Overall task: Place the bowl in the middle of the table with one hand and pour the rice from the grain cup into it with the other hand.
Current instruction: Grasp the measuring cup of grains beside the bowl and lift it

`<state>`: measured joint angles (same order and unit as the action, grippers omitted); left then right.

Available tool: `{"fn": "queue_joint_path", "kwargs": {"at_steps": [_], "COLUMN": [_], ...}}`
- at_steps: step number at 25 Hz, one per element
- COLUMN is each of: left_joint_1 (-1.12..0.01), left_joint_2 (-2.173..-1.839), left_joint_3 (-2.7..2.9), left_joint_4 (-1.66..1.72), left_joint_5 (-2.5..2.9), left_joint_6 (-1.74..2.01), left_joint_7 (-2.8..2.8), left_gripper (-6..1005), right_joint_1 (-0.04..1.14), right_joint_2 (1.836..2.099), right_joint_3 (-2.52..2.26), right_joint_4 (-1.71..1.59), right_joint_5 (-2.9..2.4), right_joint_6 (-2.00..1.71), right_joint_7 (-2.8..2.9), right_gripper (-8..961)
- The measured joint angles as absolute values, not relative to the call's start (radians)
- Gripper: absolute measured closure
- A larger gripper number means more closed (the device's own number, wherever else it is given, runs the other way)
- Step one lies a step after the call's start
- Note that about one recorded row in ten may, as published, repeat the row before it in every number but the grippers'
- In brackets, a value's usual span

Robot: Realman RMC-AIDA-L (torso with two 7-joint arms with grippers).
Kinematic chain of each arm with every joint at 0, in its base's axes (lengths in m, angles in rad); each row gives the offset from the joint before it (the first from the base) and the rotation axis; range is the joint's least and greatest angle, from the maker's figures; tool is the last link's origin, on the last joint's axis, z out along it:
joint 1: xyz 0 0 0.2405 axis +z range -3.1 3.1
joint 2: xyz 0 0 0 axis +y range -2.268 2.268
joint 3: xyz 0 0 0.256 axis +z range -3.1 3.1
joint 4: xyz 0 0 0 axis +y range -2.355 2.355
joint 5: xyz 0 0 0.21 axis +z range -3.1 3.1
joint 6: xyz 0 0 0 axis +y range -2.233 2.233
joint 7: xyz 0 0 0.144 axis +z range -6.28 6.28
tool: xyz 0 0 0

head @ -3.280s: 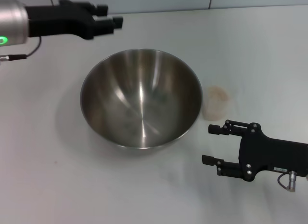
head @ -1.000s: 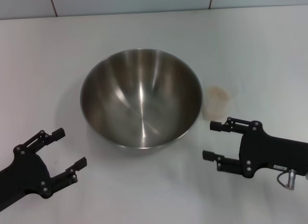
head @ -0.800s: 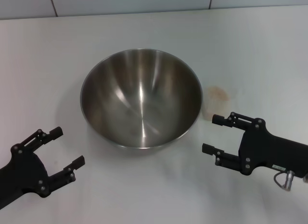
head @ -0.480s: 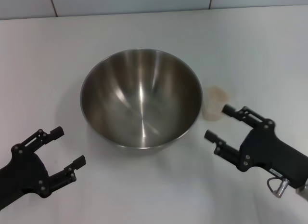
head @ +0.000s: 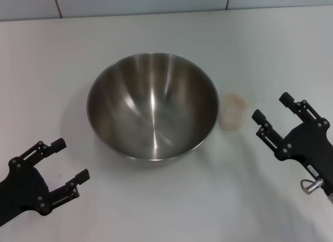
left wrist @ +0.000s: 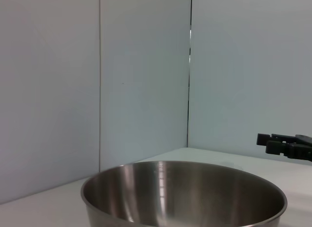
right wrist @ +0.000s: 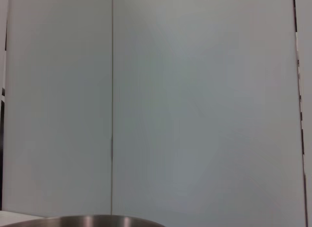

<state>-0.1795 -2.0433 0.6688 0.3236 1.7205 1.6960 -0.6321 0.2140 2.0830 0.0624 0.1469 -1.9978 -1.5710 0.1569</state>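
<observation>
The grain cup's clear upper side (head: 251, 91), above the rice, is the next place my right gripper should go to and close on.
The steel bowl (head: 152, 105) stands empty in the middle of the white table (head: 156, 28); its rim also shows in the left wrist view (left wrist: 183, 188) and in the right wrist view (right wrist: 92, 220). The translucent grain cup (head: 232, 111) with pale rice (head: 233, 101) in it stands upright just right of the bowl. My right gripper (head: 271, 107) is open, to the right of the cup and apart from it; it also shows far off in the left wrist view (left wrist: 285, 145). My left gripper (head: 70, 160) is open and empty at the front left, apart from the bowl.
A pale wall with vertical seams (left wrist: 190, 71) runs along the table's far edge (head: 156, 13).
My left arm came from the far left down to the front left. My right gripper swung from the cup's near side around to its right, turning to point up and left.
</observation>
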Motion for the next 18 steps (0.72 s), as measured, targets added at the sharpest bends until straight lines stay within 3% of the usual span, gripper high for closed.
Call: {"fn": "queue_joint_path", "kwargs": {"at_steps": [18], "left_joint_1": [-0.181], "left_joint_2": [-2.008], "left_joint_3": [0.666], "left_joint_4": [0.327], "left_joint_5": [1.723], "left_joint_6": [1.723], "left_joint_7": [-0.682], "left_gripper": [184], "right_joint_1": [0.181], "right_joint_2": [2.09], "right_joint_3": [0.213], "right_joint_4": [0.166], "right_joint_5": [-1.999], "right_joint_6": [-1.429], "right_joint_7": [0.182], "right_gripper": [268]}}
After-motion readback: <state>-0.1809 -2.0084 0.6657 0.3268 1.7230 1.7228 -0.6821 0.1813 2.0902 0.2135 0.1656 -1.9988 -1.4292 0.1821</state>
